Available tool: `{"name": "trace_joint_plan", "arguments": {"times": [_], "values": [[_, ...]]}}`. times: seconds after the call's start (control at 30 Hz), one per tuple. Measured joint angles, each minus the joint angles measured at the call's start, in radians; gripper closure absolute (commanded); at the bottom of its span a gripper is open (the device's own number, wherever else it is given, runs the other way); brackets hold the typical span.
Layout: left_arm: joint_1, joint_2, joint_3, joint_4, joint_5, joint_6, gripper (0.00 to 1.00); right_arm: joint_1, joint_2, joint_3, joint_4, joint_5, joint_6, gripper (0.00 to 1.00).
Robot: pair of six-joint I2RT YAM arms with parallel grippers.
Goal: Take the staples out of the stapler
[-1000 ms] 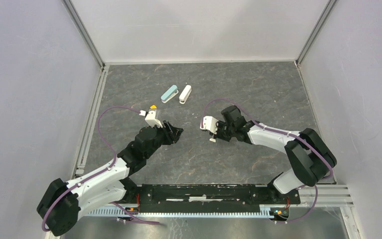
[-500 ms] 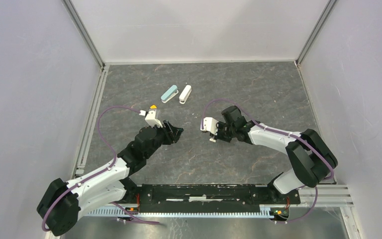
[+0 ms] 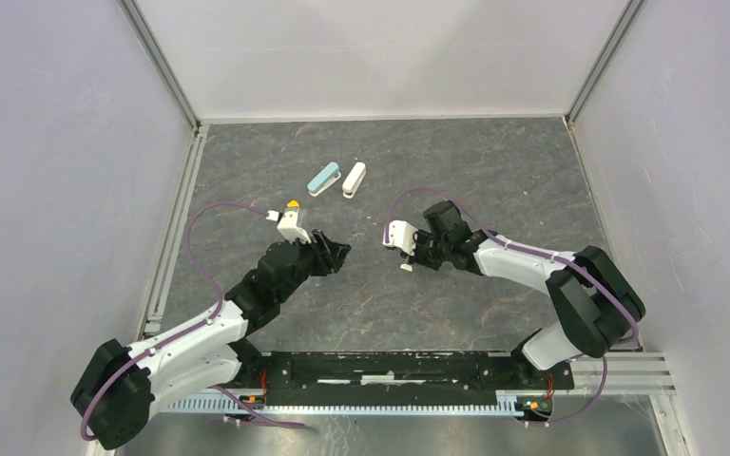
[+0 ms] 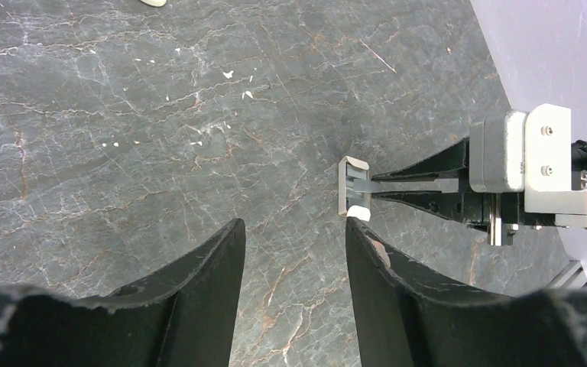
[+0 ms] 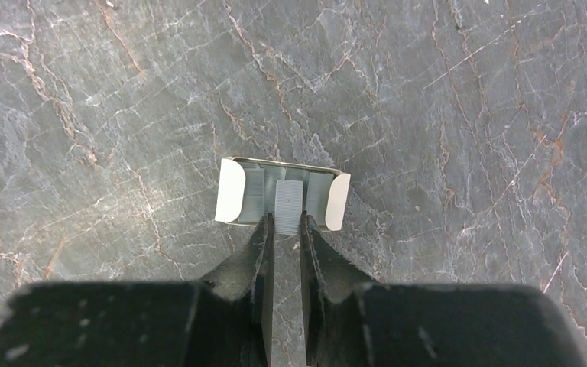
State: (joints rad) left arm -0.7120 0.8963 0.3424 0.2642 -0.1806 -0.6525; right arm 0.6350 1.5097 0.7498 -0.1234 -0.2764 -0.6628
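I will use my right gripper to set the ribbed grey staples down in the middle of the small open box with white ends (image 3: pixel 410 258) (image 5: pixel 285 196).
The open box (image 5: pixel 281 193), stubby with white ends and a grey middle, rests on the dark stone table. It also shows in the left wrist view (image 4: pixel 353 197) and as a small white spot in the top view (image 3: pixel 405 267). My right gripper (image 5: pixel 284 222) is shut on a ribbed grey piece at the box's middle. I cannot tell whether that piece is the staples. My right gripper also shows in the top view (image 3: pixel 411 260). My left gripper (image 4: pixel 293 225) is open and empty, its fingertips some way off from the box. It sits left of the box in the top view (image 3: pixel 338 253). No loose staples show.
A teal oblong stapler (image 3: pixel 324 179) and a white one (image 3: pixel 354 180) of about the same length lie side by side at the back. A small yellow cube (image 3: pixel 293 202) sits by the left arm's wrist camera. Small white flecks (image 4: pixel 229 74) dot the table. Grey walls enclose three sides.
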Motion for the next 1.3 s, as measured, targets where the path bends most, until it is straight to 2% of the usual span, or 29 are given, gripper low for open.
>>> {"name": "trace_joint_plan", "arguments": {"times": [1.3], "values": [[0.000,-0.009,-0.022,0.008,0.000,0.000,0.42,0.011,0.026,0.000,0.040,0.008,0.030,0.82]]}}
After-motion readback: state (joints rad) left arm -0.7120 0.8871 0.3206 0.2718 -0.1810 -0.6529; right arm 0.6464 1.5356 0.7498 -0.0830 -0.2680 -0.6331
